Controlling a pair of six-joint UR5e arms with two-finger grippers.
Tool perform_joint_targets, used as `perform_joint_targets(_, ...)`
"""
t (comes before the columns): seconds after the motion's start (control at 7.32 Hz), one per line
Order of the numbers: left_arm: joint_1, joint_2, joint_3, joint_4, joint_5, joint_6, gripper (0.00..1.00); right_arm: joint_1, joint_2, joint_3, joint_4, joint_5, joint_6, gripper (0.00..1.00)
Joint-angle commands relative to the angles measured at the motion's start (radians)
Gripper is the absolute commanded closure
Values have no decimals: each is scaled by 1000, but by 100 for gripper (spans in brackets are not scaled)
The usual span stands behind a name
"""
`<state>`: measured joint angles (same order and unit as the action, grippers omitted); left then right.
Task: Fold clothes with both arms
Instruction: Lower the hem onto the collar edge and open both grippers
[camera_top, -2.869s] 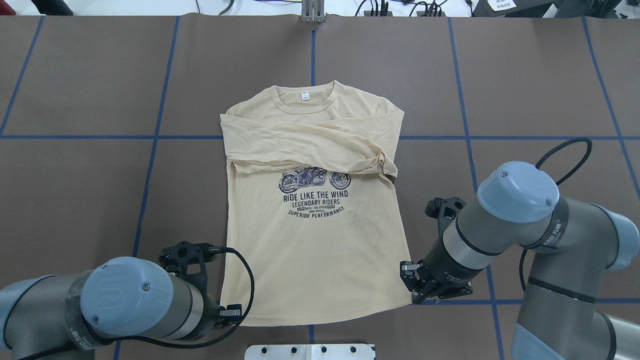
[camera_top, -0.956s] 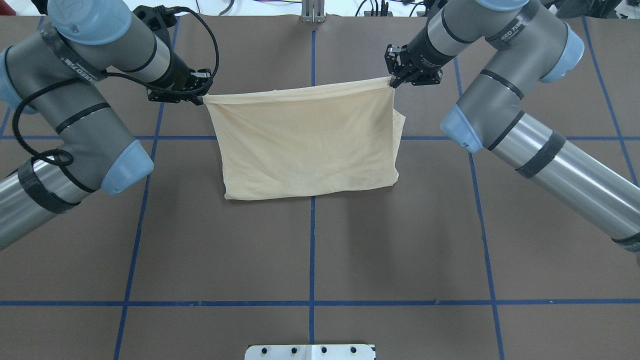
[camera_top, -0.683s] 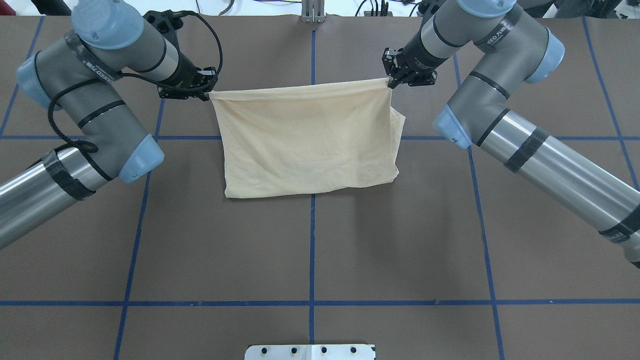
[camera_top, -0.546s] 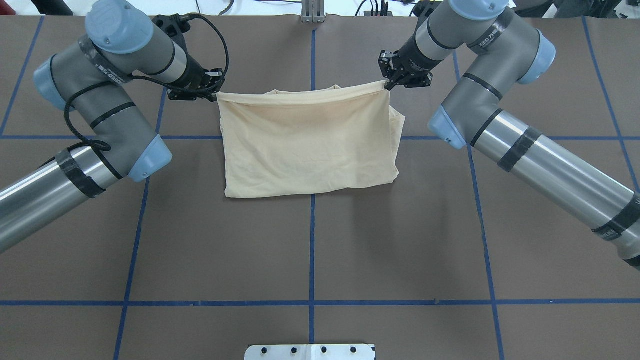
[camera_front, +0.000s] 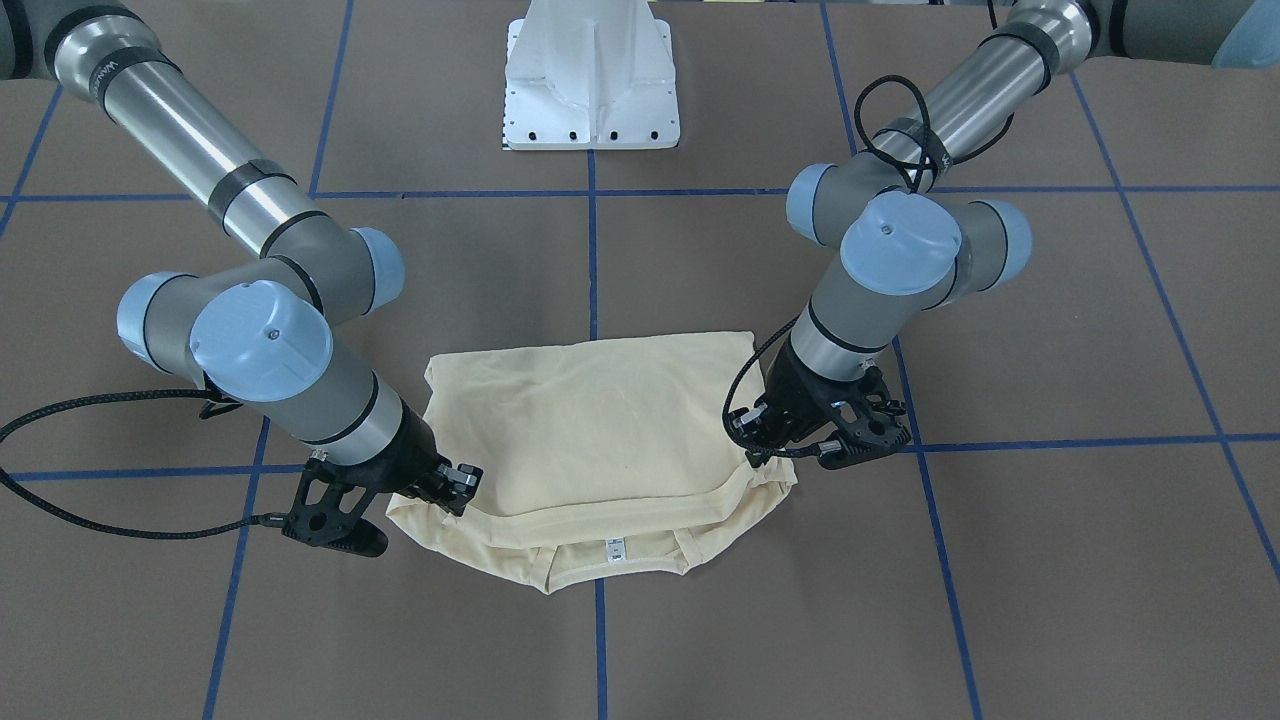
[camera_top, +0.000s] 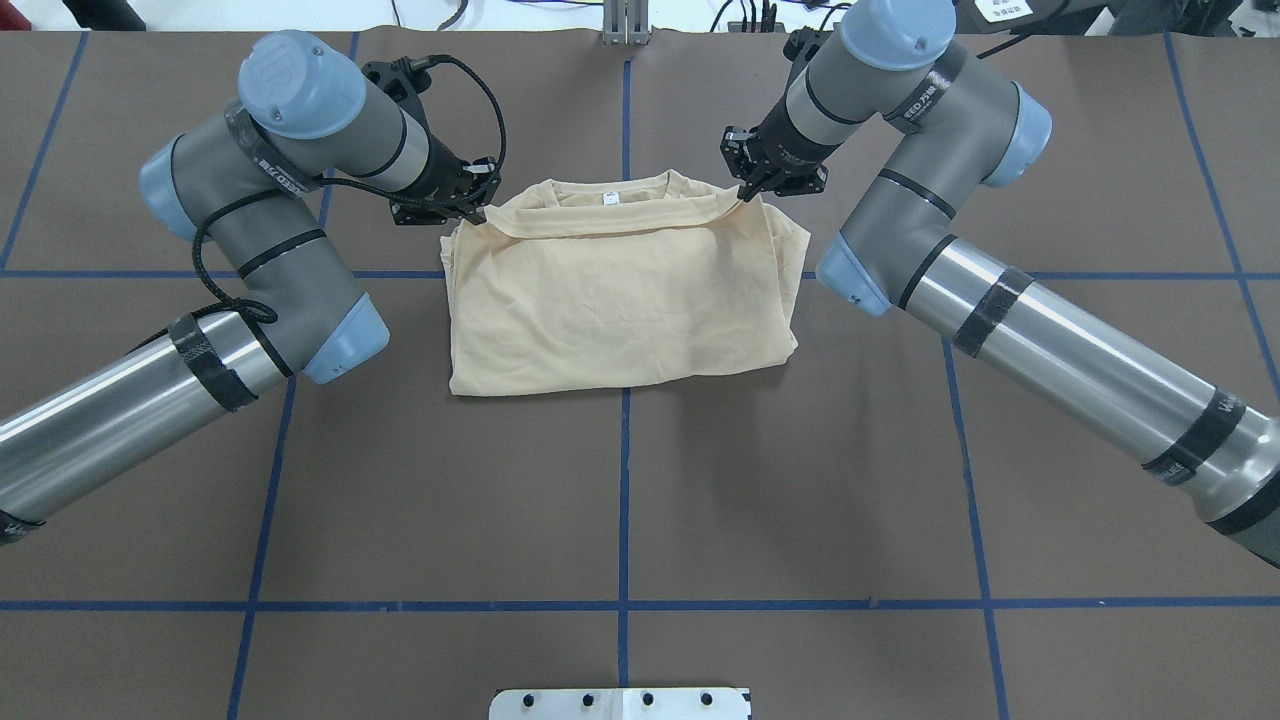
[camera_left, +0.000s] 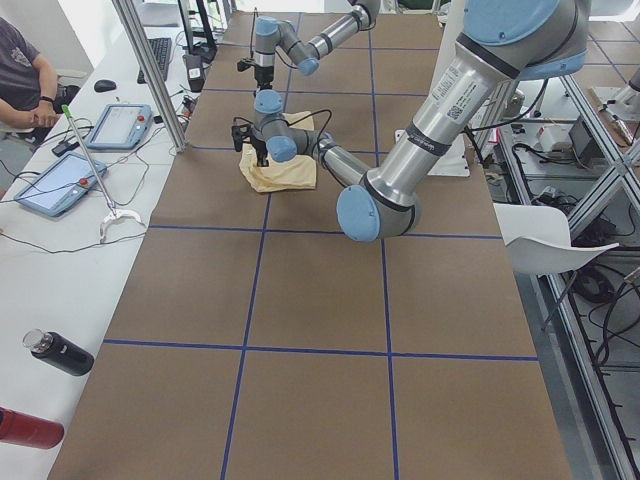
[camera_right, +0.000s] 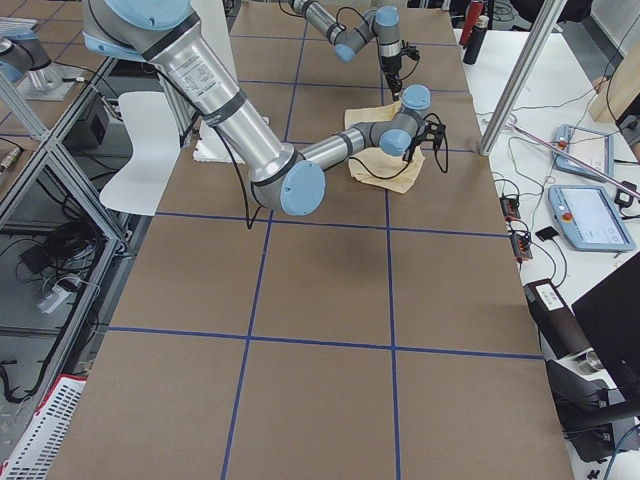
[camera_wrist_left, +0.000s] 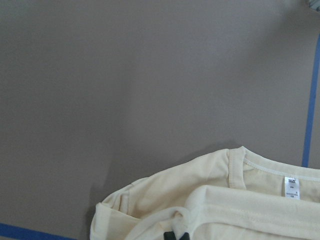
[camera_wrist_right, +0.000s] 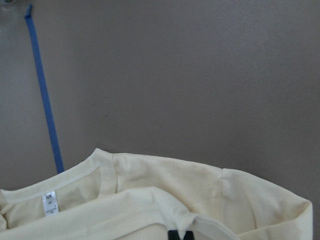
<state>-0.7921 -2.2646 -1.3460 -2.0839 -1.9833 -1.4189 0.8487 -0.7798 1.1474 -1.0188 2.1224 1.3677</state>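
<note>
The robot's left gripper will release the hem corner on the bare table (camera_front: 800, 535) (camera_wrist_left: 125, 147) just beyond the edge of the shirt's sleeve. The hem corner is now held low over the table.
The cream-yellow shirt (camera_top: 615, 300) lies folded in half on the brown table, plain side up, print hidden. Its hem edge rests just short of the collar, whose white neck label (camera_top: 608, 198) shows. My left gripper (camera_top: 478, 207) is shut on the hem's left corner, low over the table. My right gripper (camera_top: 743, 192) is shut on the hem's right corner. Seen from the front, the left gripper (camera_front: 768, 452) and right gripper (camera_front: 452, 492) flank the shirt (camera_front: 590, 420). Both wrist views show the hem (camera_wrist_left: 250, 205) (camera_wrist_right: 125, 210) bunched at dark fingertips.
Blue tape lines (camera_top: 624, 500) grid the table. The white pedestal base (camera_front: 590, 80) stands at the robot's side of the table. A person (camera_left: 20, 70) sits at a side bench with tablets (camera_left: 55, 183) and bottles (camera_left: 60, 352).
Both grippers carried the hem from the near edge up over the shirt, then came down and inward near the collar. The hem has gone slack, and the collar and label now show.
</note>
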Motion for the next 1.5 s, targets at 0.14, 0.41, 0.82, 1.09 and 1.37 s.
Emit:
perform_joint_targets(0.14, -9, 5, 27, 1, 50, 33, 100, 13, -1, -3, 2, -41, 1, 100)
perform_joint_targets(0.41, -35, 8, 51, 1, 52, 37, 100, 18, -7, -3, 0, -53, 1, 100)
perform_joint_targets(0.82, -64, 10, 65, 1, 50, 55, 100, 20, -18, -6, -3, -67, -1, 100)
perform_joint_targets(1.09, -62, 7, 64, 2, 50, 54, 100, 20, -16, -6, -3, -67, 1, 100)
perform_joint_targets(1.37, -59, -3, 59, 2, 49, 51, 100, 18, -7, -3, -1, -67, 1, 100)
